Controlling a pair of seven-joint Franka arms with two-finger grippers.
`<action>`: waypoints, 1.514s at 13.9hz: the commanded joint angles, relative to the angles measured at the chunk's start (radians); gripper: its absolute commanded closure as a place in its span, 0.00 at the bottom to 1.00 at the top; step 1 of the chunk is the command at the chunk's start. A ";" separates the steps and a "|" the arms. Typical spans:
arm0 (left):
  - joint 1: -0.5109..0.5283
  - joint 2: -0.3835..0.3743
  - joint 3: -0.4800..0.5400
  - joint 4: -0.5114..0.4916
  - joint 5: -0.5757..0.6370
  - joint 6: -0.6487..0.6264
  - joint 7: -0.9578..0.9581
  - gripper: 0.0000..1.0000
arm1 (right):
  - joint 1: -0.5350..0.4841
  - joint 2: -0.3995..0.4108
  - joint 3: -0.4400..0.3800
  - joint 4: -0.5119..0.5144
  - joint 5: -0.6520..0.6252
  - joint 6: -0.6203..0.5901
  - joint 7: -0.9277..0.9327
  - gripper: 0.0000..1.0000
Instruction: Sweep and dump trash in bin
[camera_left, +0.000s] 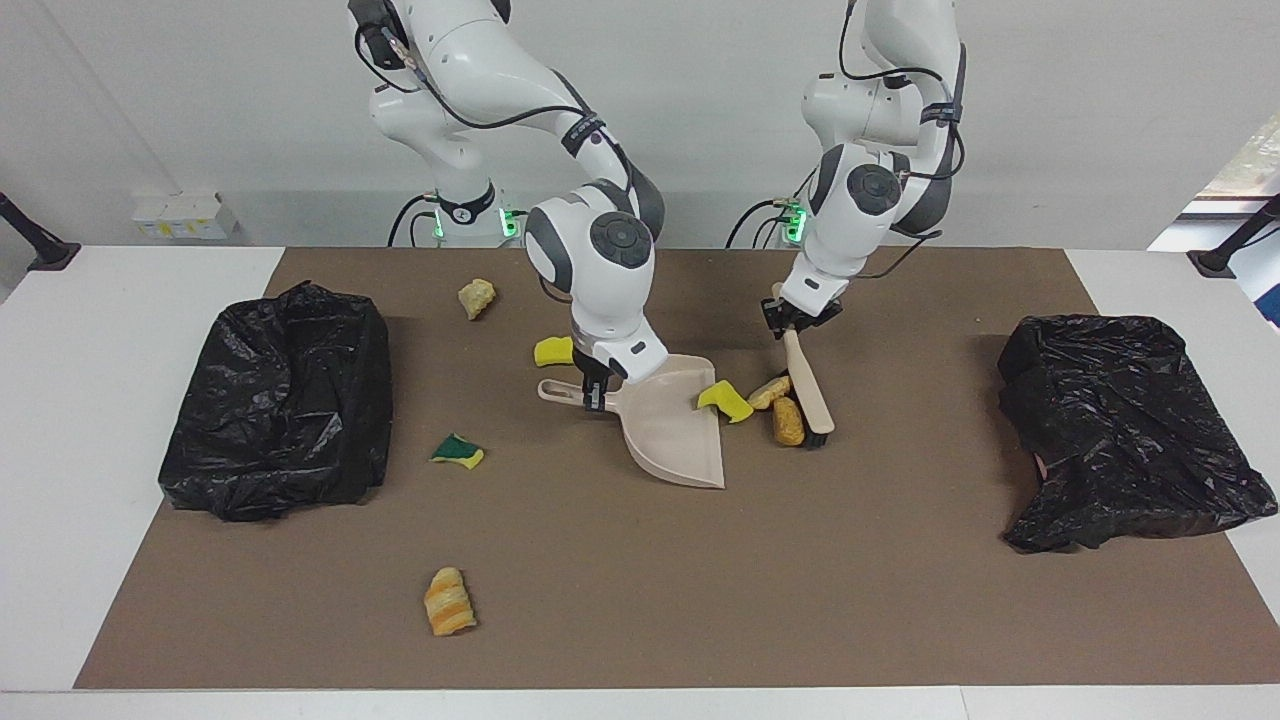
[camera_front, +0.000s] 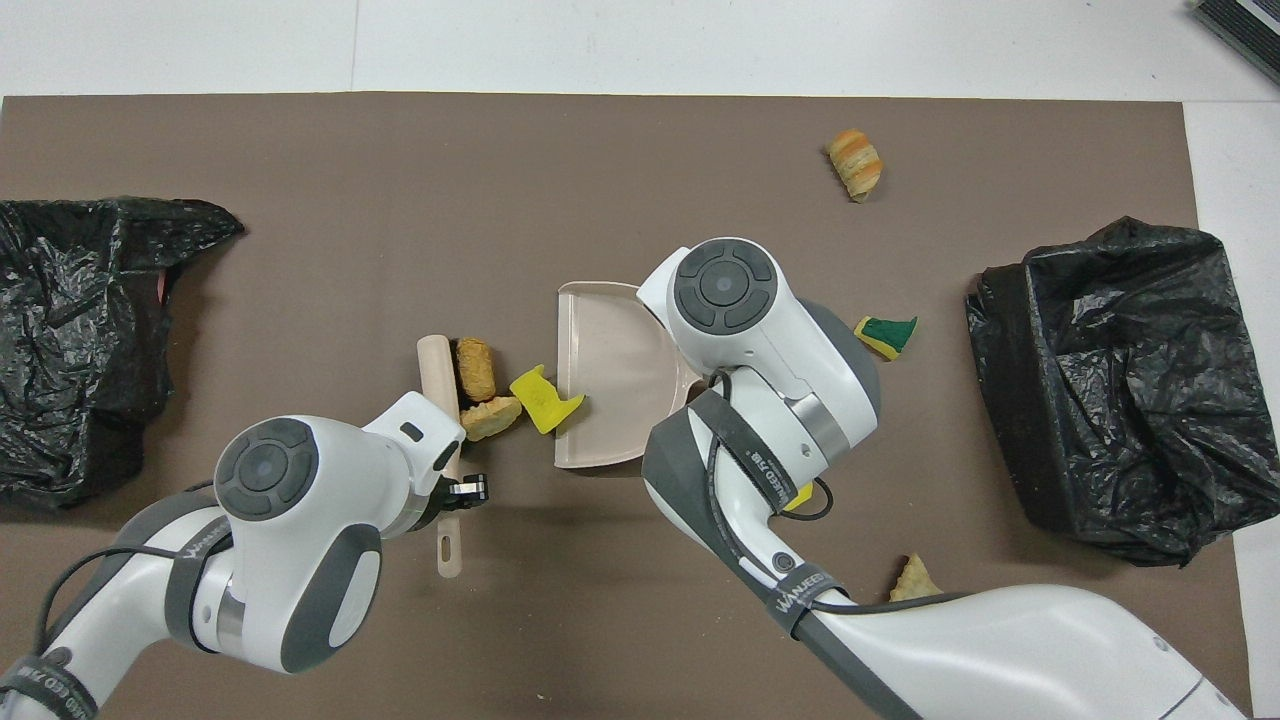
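The robot's left gripper will put the brush down on the bare brown mat (camera_front: 579, 588) between the arms, nearer than the dustpan.
My right gripper (camera_left: 593, 393) is shut on the handle of the beige dustpan (camera_left: 672, 430), which rests on the brown mat; in the overhead view the wrist hides it above the dustpan (camera_front: 605, 370). My left gripper (camera_left: 797, 320) is shut on the brush (camera_left: 810, 385), whose head is down on the mat beside the pan's mouth; the brush also shows in the overhead view (camera_front: 437, 372). A yellow sponge bit (camera_left: 725, 400) lies at the pan's lip. A tan bread lump (camera_left: 768, 392) and an orange-brown lump (camera_left: 787, 422) sit between it and the brush.
One black bin bag (camera_left: 280, 400) lies at the right arm's end and another (camera_left: 1120, 430) at the left arm's end. Loose scraps lie on the mat: a yellow sponge bit (camera_left: 553, 350), a bread lump (camera_left: 476, 297), a green-yellow sponge bit (camera_left: 458, 451) and a striped bread lump (camera_left: 449, 601).
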 joint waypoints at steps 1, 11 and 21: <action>-0.101 0.112 0.012 0.109 -0.056 0.051 -0.010 1.00 | -0.009 -0.020 0.009 -0.024 -0.017 0.017 -0.014 1.00; -0.080 0.154 -0.074 0.262 0.015 0.013 -0.248 1.00 | -0.044 -0.033 0.009 -0.001 -0.005 0.008 -0.029 1.00; -0.084 -0.046 -0.085 0.096 0.131 -0.192 -0.334 1.00 | -0.242 -0.154 0.009 0.011 0.070 -0.001 -0.240 1.00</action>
